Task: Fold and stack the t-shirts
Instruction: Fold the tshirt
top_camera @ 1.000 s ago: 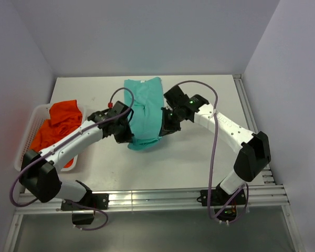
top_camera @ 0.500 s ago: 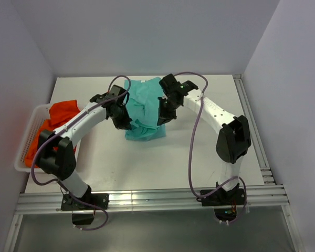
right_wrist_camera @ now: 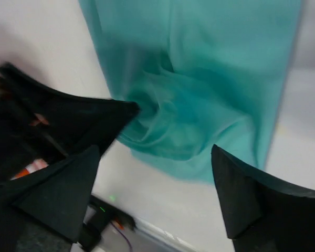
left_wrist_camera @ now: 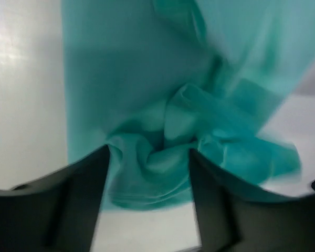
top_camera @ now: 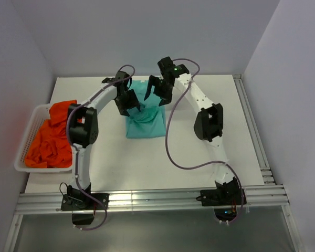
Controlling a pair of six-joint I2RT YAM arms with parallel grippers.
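Next, I close my right gripper on the near corner (top_camera: 164, 135) of the teal-green t-shirt, the corner that is farther from the white slatted basket.
The teal-green t-shirt (top_camera: 147, 124) lies folded over itself in the middle of the table, a bunched ridge across its near part. My left gripper (top_camera: 132, 107) hovers over its far left edge, open, the crumpled teal-green t-shirt (left_wrist_camera: 163, 142) lying just beyond the fingertips and nothing gripped. My right gripper (top_camera: 157, 94) hangs over the far right edge, open wide above the bunched teal-green t-shirt (right_wrist_camera: 184, 105). The orange-red t-shirts (top_camera: 50, 137) are heaped in the basket at the left.
The white slatted basket (top_camera: 27, 137) sits at the table's left edge. The left arm's black gripper (right_wrist_camera: 68, 123) shows close beside the right one. Grey walls close in the back and sides; a metal rail (top_camera: 147, 199) runs along the near edge.
Both grippers carried the near end of the teal shirt toward the far side, folding it over, then opened and let it go. The shirt now lies shorter.
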